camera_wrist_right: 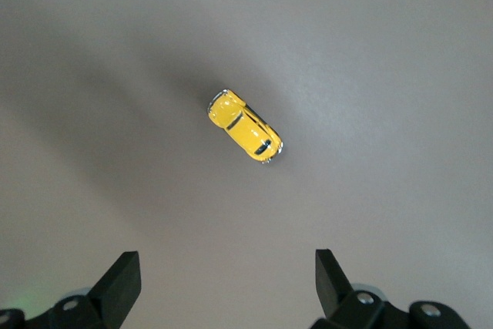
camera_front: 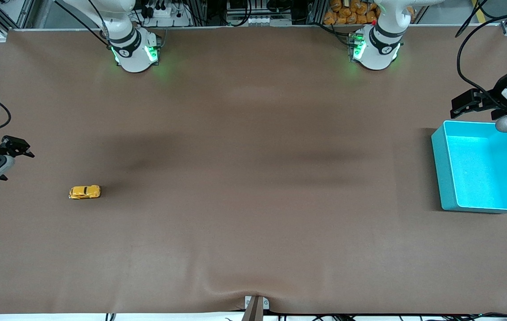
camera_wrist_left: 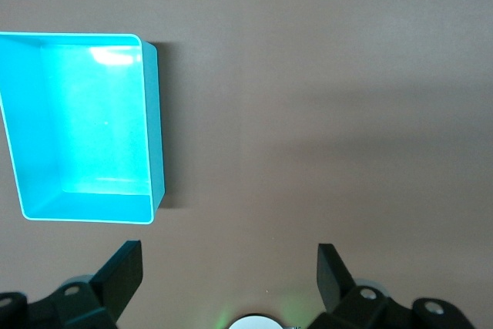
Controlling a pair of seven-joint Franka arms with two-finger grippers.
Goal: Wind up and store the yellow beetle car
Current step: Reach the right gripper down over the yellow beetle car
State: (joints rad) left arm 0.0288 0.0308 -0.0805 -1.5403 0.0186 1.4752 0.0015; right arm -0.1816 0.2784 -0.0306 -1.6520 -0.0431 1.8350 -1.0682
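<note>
The yellow beetle car should be gripped next by my right gripper, which will go to the yellow beetle car's doors (camera_front: 81, 193) (camera_wrist_right: 249, 134) and close there, with the car's hood sticking out past the fingers.
The yellow beetle car (camera_front: 84, 192) stands on its wheels on the brown table toward the right arm's end. It also shows in the right wrist view (camera_wrist_right: 245, 125), apart from the fingers. My right gripper (camera_front: 16, 147) is open and empty, up over the table's edge at that end, not touching the car. The turquoise bin (camera_front: 443, 174) stands empty at the left arm's end and shows in the left wrist view (camera_wrist_left: 156, 129). My left gripper (camera_front: 471, 102) is open and empty, over the table beside the bin's rim.
The brown table cover (camera_front: 253, 178) has a wrinkle at its front edge near a small clamp (camera_front: 255, 305). The two arm bases (camera_front: 135, 51) (camera_front: 376, 49) stand along the table's back edge.
</note>
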